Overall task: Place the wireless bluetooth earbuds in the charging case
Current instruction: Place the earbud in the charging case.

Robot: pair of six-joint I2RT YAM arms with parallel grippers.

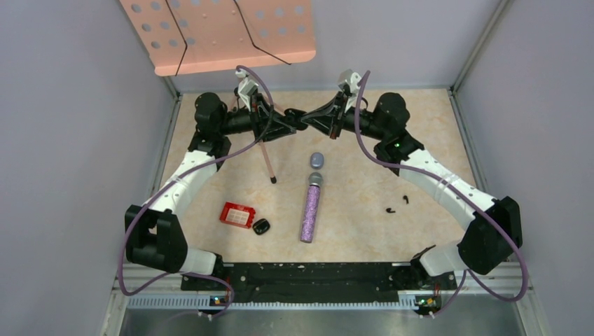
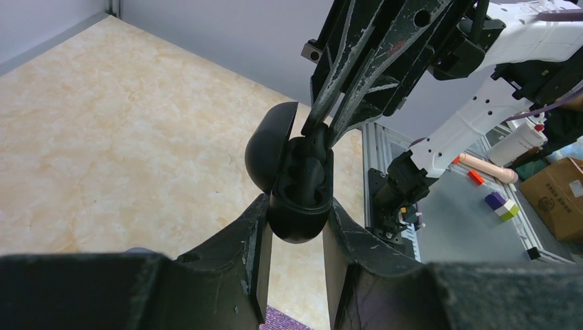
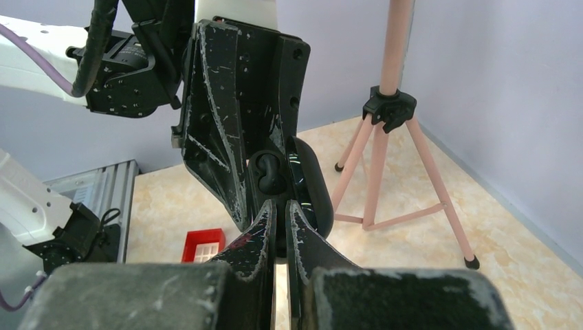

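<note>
My left gripper has the black charging case. Next, I set it down beside the pale purple case, toward the loose earbuds [image 1: 345,171].
My left gripper [image 1: 293,120] [image 2: 297,210] is shut on an open black charging case [image 2: 300,206], held up in the air with its lid [image 2: 267,146] swung back. My right gripper [image 1: 314,117] [image 3: 280,205] meets it tip to tip and is shut on a glossy black earbud [image 3: 267,172], which sits at the case's pocket [image 2: 313,172]. Two more black earbuds [image 1: 389,208] [image 1: 407,199] lie on the table at the right. A closed pale purple case [image 1: 316,160] and another black case [image 1: 261,227] lie on the table. No purple earbuds show.
A purple glitter microphone [image 1: 311,208] lies mid-table. A red box [image 1: 237,215] sits at the left front. A pink tripod [image 3: 385,158] stands behind the grippers, with one leg [image 1: 267,159] reaching forward. A pink perforated board [image 1: 217,31] hangs over the back.
</note>
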